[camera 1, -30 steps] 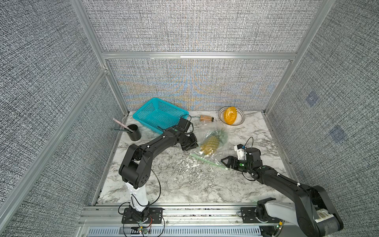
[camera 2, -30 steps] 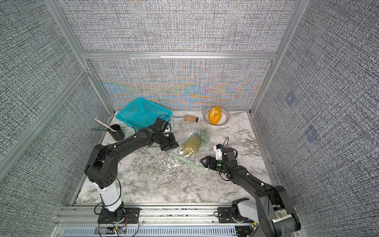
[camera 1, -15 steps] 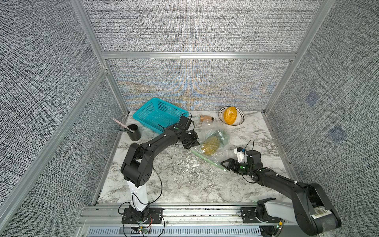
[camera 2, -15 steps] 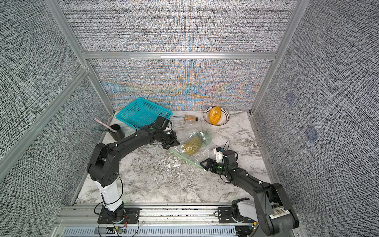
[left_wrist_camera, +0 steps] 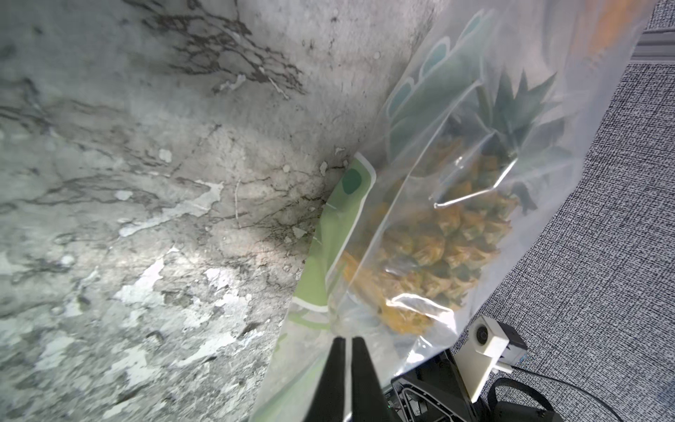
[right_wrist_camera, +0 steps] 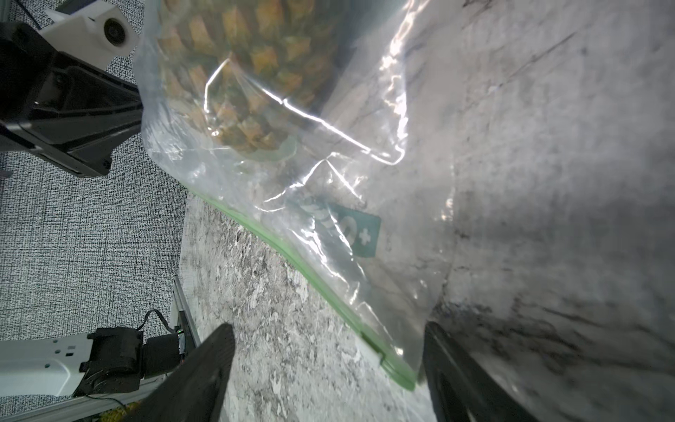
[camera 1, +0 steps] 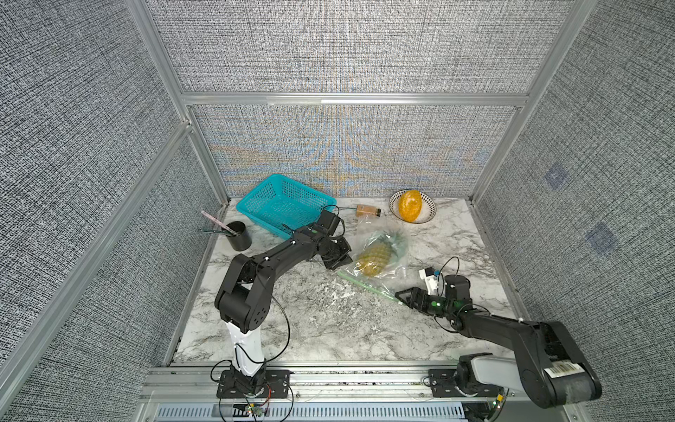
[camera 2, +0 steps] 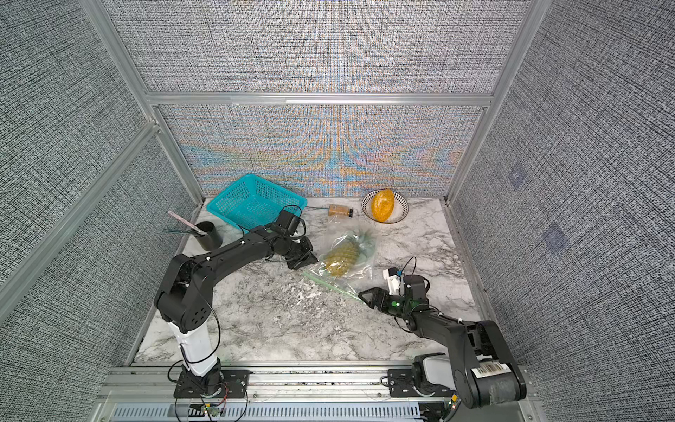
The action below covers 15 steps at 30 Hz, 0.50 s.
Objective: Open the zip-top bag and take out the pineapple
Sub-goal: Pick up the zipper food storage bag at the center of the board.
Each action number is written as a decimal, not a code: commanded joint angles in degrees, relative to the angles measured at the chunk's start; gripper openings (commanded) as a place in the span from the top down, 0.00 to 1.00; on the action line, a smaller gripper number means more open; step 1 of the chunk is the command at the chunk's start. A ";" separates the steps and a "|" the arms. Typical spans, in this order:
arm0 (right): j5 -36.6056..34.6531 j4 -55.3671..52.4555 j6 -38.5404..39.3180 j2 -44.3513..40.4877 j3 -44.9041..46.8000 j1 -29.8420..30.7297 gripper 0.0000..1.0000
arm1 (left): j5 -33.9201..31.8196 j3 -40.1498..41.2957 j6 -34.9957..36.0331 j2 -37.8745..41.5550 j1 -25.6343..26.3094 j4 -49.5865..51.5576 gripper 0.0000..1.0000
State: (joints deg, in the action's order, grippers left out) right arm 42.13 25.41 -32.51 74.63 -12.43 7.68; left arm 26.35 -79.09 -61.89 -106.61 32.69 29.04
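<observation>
The end of the zip puts my right gripper too far into the corner of the flat bag, so I will move outward and pinch the bag's film closer to the pineapple (right_wrist_camera: pixel 323 175).
The zip-top bag (camera 1: pixel 398 272) lies flat on the marble in both top views, its pale green zip strip (camera 1: pixel 365 285) facing the front. The pineapple (camera 1: pixel 374 255) is inside it, crown pointing to the back, and shows through the film in the left wrist view (left_wrist_camera: pixel 438 248). My left gripper (camera 1: pixel 338 257) sits at the bag's left edge; its fingers (left_wrist_camera: pixel 359 369) stand a thin slit apart against the film. My right gripper (camera 1: pixel 401 296) is wide open at the strip's right end, and the strip (right_wrist_camera: pixel 310 270) runs between its fingers (right_wrist_camera: pixel 215 365), near one of them.
A teal basket (camera 1: pixel 285 204) stands at the back left, just behind the left arm. A black cup (camera 1: pixel 239 235) with pens sits at the left edge. A small brown bottle (camera 1: pixel 367 211) and a bowl (camera 1: pixel 423 215) holding a smooth orange fruit stand at the back.
The left fingers still stand slightly apart at the bag's edge. The right gripper has shifted a little toward the front, still open at the strip's end.
</observation>
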 commanded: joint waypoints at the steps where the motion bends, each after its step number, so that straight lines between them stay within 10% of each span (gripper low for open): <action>1: -0.47 -0.45 1.13 1.62 -0.69 -0.23 0.17 | -0.96 -0.28 1.52 1.01 -0.08 2.25 0.66; 6: -0.38 1.22 -0.16 2.02 -2.41 -0.39 0.34 | -1.02 0.63 1.49 1.64 -0.08 2.79 0.56; 11: 2.65 0.23 -2.34 2.23 -6.33 -0.12 0.84 | -2.01 0.88 0.68 1.69 0.01 3.21 0.56; 15: 3.50 -1.85 -3.08 0.14 -7.68 0.73 0.91 | -3.25 -1.69 2.37 1.19 0.37 5.51 0.57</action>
State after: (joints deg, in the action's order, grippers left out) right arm 43.94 24.95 -34.63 76.05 -19.40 7.97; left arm 24.45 -79.20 -61.23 -105.32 32.86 32.45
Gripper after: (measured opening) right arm 0.089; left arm 0.433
